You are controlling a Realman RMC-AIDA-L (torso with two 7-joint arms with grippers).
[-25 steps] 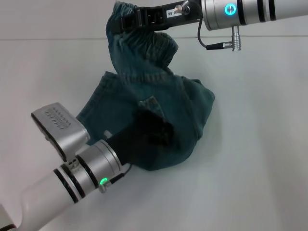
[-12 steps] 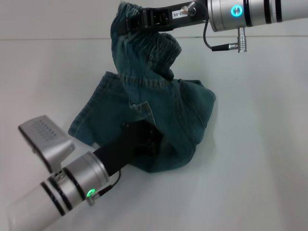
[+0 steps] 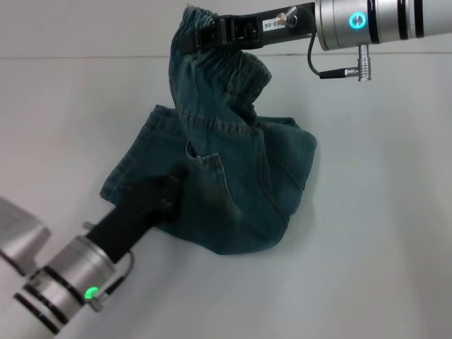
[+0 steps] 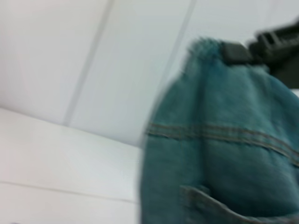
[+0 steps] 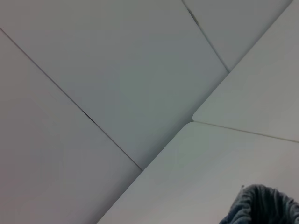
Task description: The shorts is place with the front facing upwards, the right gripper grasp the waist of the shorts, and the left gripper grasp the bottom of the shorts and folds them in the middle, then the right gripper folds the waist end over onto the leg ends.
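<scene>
Next, my right gripper will open and release the ruched waist of the denim shorts (image 3: 121, 169). It is still holding the waist up above the rest of the shorts.
The denim shorts (image 3: 240, 183) lie bunched on the white table (image 3: 381, 212), doubled over lengthwise. My right gripper (image 3: 189, 37), the one with the white label, is shut on the ruched waist (image 3: 212, 56) and holds it raised above the far end of the heap. The flat leg hems (image 3: 127, 159) rest at the left edge of the cloth. My left gripper (image 3: 169, 187) lies low over the left part of the shorts, near the hems. The left wrist view shows hanging denim (image 4: 219, 154) with the right gripper's fingers (image 4: 236, 51) clamped at its top. A bit of waist (image 5: 264, 205) shows in the right wrist view.
White table surface surrounds the shorts on all sides. A pale panelled wall (image 3: 85, 28) stands behind the table's far edge. The left arm's silver wrist with its green light (image 3: 74, 279) reaches in from the near left corner.
My left arm has drawn back toward the near left, sliding off the middle of the shorts. The right gripper has carried the waist slightly to the right.
</scene>
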